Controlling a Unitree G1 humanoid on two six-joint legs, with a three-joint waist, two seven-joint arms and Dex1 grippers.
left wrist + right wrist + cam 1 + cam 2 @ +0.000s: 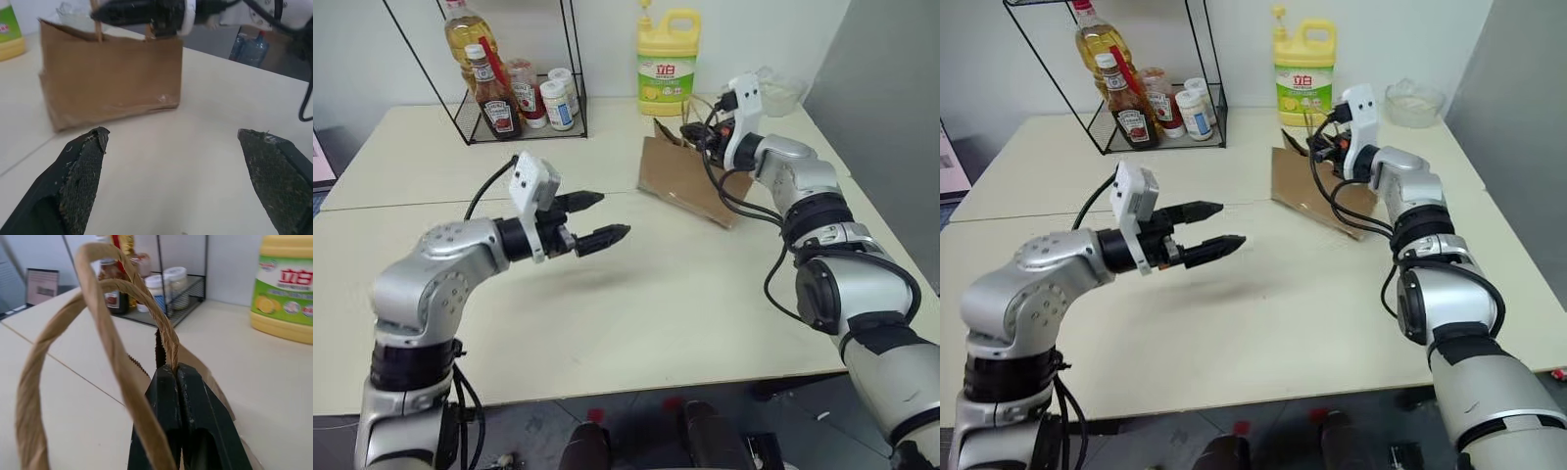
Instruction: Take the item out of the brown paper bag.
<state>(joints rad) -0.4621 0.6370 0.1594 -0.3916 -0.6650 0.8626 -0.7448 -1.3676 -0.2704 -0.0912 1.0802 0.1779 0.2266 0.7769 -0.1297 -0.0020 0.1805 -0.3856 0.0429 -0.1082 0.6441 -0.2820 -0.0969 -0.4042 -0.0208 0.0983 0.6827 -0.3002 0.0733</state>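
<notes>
I will set the brown paper bag down with my right gripper on the bare middle of the table (610,246) by the seam.
The brown paper bag (683,178) stands right of centre toward the back of the table, tilted, its creased broad side facing my left gripper (172,137). My right gripper (176,369) is at the bag's top edge, shut on one of the twisted cord handles (102,298), and the loops rise in front of it. My left gripper (615,215) hovers open over the middle of the table, pointing toward the bag and well short of it, with nothing between its fingers. The item is hidden inside the bag.
A yellow detergent jug (668,64) stands just behind the bag. A black wire rack (524,122) with ketchup bottles and jars sits at the back left. A clear bowl (781,90) is at the back right corner.
</notes>
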